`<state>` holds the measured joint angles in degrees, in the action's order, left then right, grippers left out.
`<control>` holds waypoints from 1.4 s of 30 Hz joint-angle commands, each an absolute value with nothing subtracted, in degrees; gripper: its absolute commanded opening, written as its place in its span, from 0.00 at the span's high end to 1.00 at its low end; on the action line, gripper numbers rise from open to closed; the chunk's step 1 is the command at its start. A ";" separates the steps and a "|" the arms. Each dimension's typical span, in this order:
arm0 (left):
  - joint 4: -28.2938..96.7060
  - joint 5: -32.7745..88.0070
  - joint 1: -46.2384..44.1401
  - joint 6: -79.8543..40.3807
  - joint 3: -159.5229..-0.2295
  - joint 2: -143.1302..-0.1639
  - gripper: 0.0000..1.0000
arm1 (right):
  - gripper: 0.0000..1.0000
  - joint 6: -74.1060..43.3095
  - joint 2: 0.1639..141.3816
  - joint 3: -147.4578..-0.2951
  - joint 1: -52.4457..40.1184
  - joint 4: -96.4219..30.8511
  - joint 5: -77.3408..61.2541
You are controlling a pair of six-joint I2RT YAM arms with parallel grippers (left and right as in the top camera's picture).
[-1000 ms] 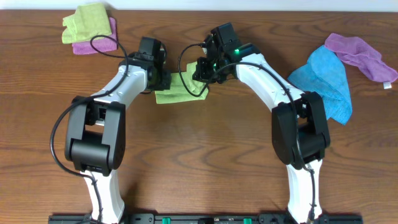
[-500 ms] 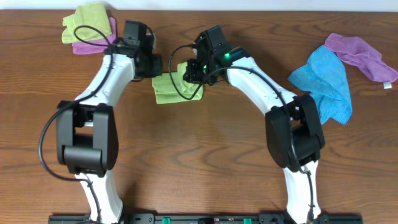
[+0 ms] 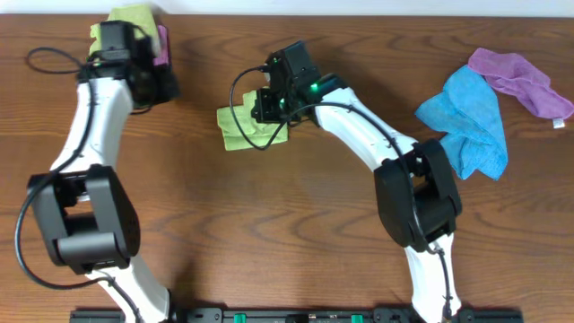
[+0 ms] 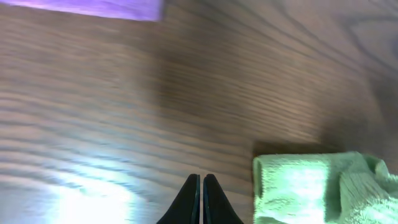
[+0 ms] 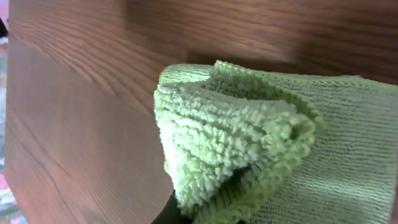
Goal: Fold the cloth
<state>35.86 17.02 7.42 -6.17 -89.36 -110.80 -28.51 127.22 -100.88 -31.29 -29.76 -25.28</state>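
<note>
The lime-green cloth's raised fold bunches up around my right gripper, so I will let go and press the cloth with closed fingers nearer the end (image 3: 225, 128) facing my left gripper to flatten it.
The lime-green cloth (image 3: 239, 133) lies partly folded on the wooden table, left of centre. My right gripper (image 3: 269, 106) is over its right part and is shut on a raised, bunched fold of the cloth (image 5: 236, 137); in the right wrist view its fingers are mostly hidden behind that fold. My left gripper (image 3: 161, 85) is shut and empty, well to the left of the cloth at the back left. In the left wrist view the shut left gripper (image 4: 202, 180) is above bare wood, with a corner of the cloth (image 4: 311, 186) to its right.
A small folded lime-green cloth (image 3: 130, 20) lies on a purple cloth (image 3: 161, 40) at the back left, beside my left wrist. A bright blue cloth (image 3: 466, 117) and another purple cloth (image 3: 520, 76) lie at the right. The purple edge (image 4: 93, 6) shows ahead of my left gripper.
My left arm has let go of the cloth and swung left to the back left corner. My right gripper has moved left with the fold, and the cloth has shifted slightly left.
</note>
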 commanded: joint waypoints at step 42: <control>34.04 19.11 10.76 -6.22 -90.63 -108.97 0.94 | 0.01 -32.77 128.81 -107.31 -29.87 -23.57 -43.75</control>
